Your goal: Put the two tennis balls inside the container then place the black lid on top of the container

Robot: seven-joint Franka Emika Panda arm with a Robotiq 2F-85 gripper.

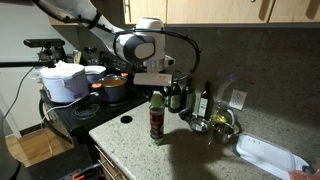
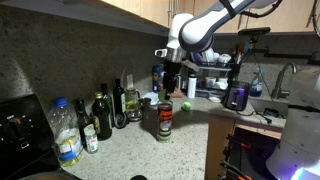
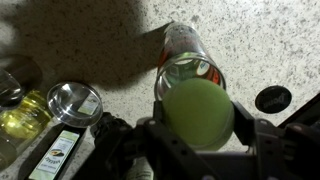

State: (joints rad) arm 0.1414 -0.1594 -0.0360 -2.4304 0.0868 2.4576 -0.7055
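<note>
I should let go of the yellow-green tennis ball inside the clear upright container with the dark red label (image 1: 157, 127) (image 3: 184, 70).
My gripper (image 3: 198, 122) is shut on a yellow-green tennis ball (image 3: 198, 112), which fills the space between the fingers. It hangs right over the open mouth of the container (image 3: 190, 58), a clear tube with a dark red label that stands upright on the speckled counter in both exterior views (image 1: 156, 124) (image 2: 164, 122). The held tennis ball (image 1: 156, 100) sits just above the tube's rim. A second tennis ball (image 2: 185, 106) lies on the counter beyond the tube. The black lid (image 3: 272, 98) (image 1: 126, 119) lies flat on the counter beside the tube.
Dark glass bottles (image 1: 178, 97) (image 2: 103, 115) stand along the back wall near the tube. A dark pot (image 1: 112, 88) and a white cooker (image 1: 65, 82) sit on the stove. A metal bowl (image 1: 199, 125) and a white tray (image 1: 268, 155) lie farther along the counter.
</note>
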